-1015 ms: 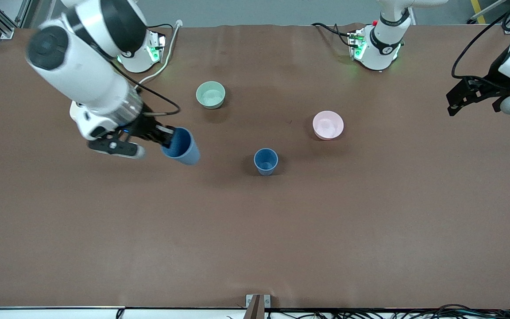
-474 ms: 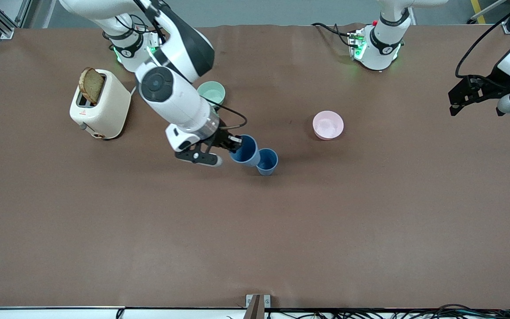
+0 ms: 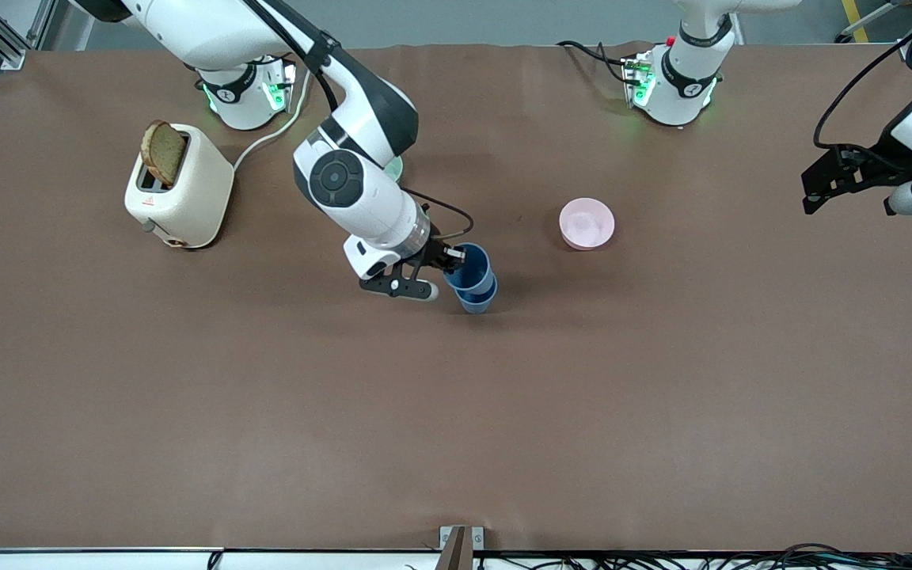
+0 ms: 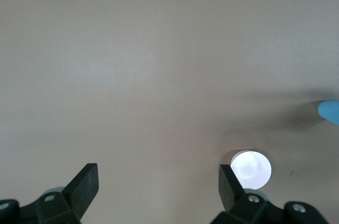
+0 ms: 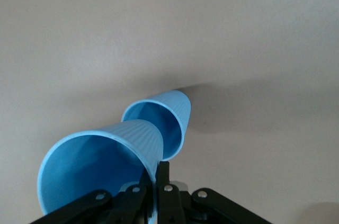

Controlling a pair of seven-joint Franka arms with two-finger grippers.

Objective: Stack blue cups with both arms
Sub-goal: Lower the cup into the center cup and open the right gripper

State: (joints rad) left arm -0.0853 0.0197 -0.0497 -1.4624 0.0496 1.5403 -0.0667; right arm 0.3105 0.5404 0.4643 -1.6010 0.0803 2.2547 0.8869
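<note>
My right gripper will release the second blue cup, now tilted at the standing cup's mouth, inside the standing blue cup (image 3: 477, 286) (image 5: 160, 124) near the pink bowl, so that the one cup sits in the other.
One blue cup (image 3: 478, 300) stands upright mid-table. My right gripper (image 3: 452, 255) is shut on the rim of the second blue cup (image 3: 468, 265) and holds it tilted, its base at the standing cup's mouth. In the right wrist view the fingers (image 5: 168, 176) pinch the held cup's (image 5: 100, 166) wall, and its narrow end overlaps the standing cup's (image 5: 169, 121) opening. My left gripper (image 3: 812, 188) waits open and empty above the left arm's end of the table; it also shows in the left wrist view (image 4: 159, 181).
A cream toaster (image 3: 179, 190) with a bread slice stands toward the right arm's end. A pink bowl (image 3: 587, 223) sits beside the cups toward the left arm's end, also in the left wrist view (image 4: 250, 168). A pale green bowl (image 3: 395, 168) is mostly hidden by the right arm.
My right arm carried the held blue cup from the right arm's end over to the standing cup and lowered it onto its mouth. The left arm barely moved.
</note>
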